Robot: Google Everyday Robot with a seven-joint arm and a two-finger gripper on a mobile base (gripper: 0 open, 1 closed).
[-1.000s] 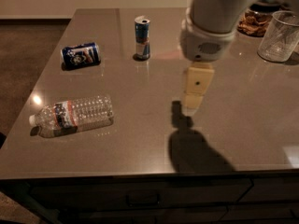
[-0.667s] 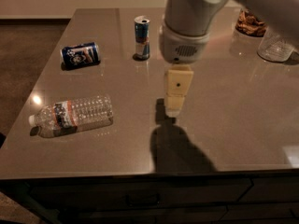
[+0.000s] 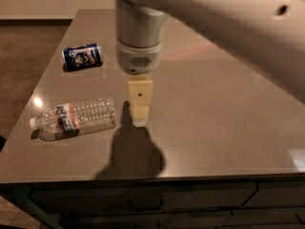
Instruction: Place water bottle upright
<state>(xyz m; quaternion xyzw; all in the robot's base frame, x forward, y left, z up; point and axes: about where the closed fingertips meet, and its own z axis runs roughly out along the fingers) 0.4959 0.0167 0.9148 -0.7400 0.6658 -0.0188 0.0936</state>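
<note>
I should next move my gripper to the water bottle's label band (image 3: pixel 67 117), between its white cap and its clear ribbed bottom end, and close it there.
The water bottle (image 3: pixel 76 118) lies on its side on the grey table (image 3: pixel 214 123), near the front left. It is clear and ribbed, with its white cap pointing left and a dark and orange label band near the neck. My gripper (image 3: pixel 139 120) hangs down from the white wrist, just right of the bottle's base end and a little above the tabletop. It holds nothing that I can see.
A blue soda can (image 3: pixel 82 57) lies on its side at the back left of the table. My arm spans the top of the view and hides the back of the table. The table's front edge runs above dark drawers (image 3: pixel 143 204).
My gripper has moved left and toward the front, ending up next to the bottle's base end. The bottle and the blue can have not moved. The slim can is now hidden behind my arm.
</note>
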